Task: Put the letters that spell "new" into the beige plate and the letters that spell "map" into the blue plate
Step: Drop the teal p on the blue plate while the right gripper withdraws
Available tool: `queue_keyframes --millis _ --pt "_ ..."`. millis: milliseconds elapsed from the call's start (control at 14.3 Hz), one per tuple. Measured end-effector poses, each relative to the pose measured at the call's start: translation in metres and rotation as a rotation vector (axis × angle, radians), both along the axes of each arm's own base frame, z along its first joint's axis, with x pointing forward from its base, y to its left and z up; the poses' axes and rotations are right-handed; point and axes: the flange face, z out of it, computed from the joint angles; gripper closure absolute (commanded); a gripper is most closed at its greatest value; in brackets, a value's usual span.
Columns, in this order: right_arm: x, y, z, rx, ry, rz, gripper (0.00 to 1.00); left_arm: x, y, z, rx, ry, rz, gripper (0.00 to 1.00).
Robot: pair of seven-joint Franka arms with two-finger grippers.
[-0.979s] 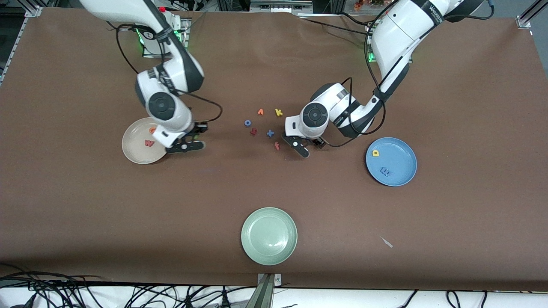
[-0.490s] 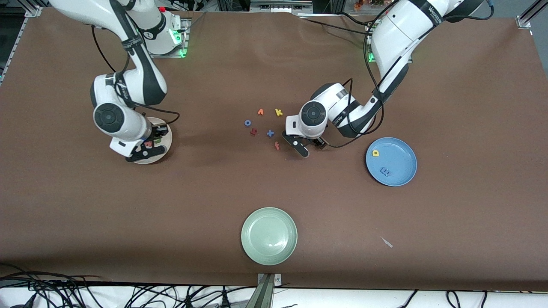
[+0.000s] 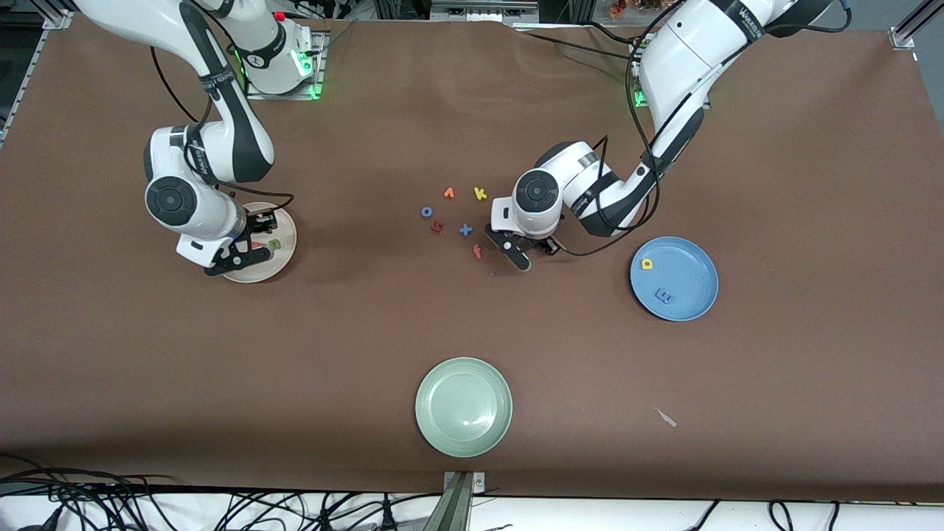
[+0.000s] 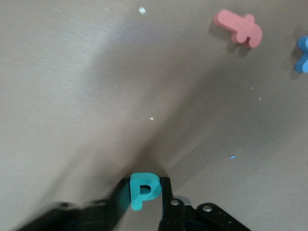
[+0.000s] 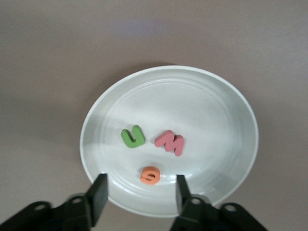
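My left gripper has the teal p. It will let go of it on the blue plate point(image 3: 647, 282) between the yellow a and the blue m.
The beige plate point(image 3: 285, 227) point(image 5: 216, 115) holds the green n point(image 5: 133, 137) point(image 3: 275, 243), the red-pink w point(image 5: 170, 142) and the orange e point(image 5: 150, 175). My right gripper point(image 5: 140, 192) point(image 3: 240, 259) hangs open over the plate's rim with nothing between its fingers. At the table's middle, my left gripper point(image 4: 144, 197) point(image 3: 520, 258) is shut on the teal p point(image 4: 144, 191), low over the brown table. The blue plate point(image 3: 693, 274) toward the left arm's end carries the yellow a point(image 3: 647, 263) and the blue m point(image 3: 664, 296).
Loose letters lie beside the left gripper: a red one point(image 3: 477, 251) point(image 4: 239, 29), blue x point(image 3: 465, 230), dark red letter point(image 3: 436, 227), blue o point(image 3: 426, 212), orange v point(image 3: 448, 193), yellow k point(image 3: 480, 194). A pale green plate point(image 3: 463, 405) sits nearest the front camera.
The right arm swung from beside the beige plate to over it and opened; the green n now lies in the plate. The left gripper closed on the teal p.
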Motion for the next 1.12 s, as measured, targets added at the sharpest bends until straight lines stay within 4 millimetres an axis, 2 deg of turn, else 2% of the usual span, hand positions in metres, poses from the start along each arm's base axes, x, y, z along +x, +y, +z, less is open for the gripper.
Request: queue_keyframes --millis 210,490,630,839,979,1119 --pt "0.018 0.006 0.05 -0.006 0.022 -0.006 0.0 0.02 0.017 0.019 0.032 -0.004 0.033 0.85" --pt "0.036 0.014 0.117 0.024 0.09 -0.069 0.0 0.048 0.038 0.077 0.115 0.004 0.065 0.85" --pt "0.043 0.016 0.145 0.029 0.095 -0.087 0.0 0.065 0.057 0.101 0.131 0.014 0.046 0.85" --pt "0.05 0.012 0.176 0.029 0.088 -0.103 0.0 0.102 0.116 0.114 0.113 0.04 0.006 0.85" --pt "0.056 -0.002 0.191 0.035 0.067 -0.127 0.0 0.122 0.167 0.113 0.096 0.063 -0.008 0.84" --pt "0.059 -0.01 0.203 0.028 0.043 -0.132 0.0 0.13 0.204 0.101 0.09 0.097 -0.003 0.84"
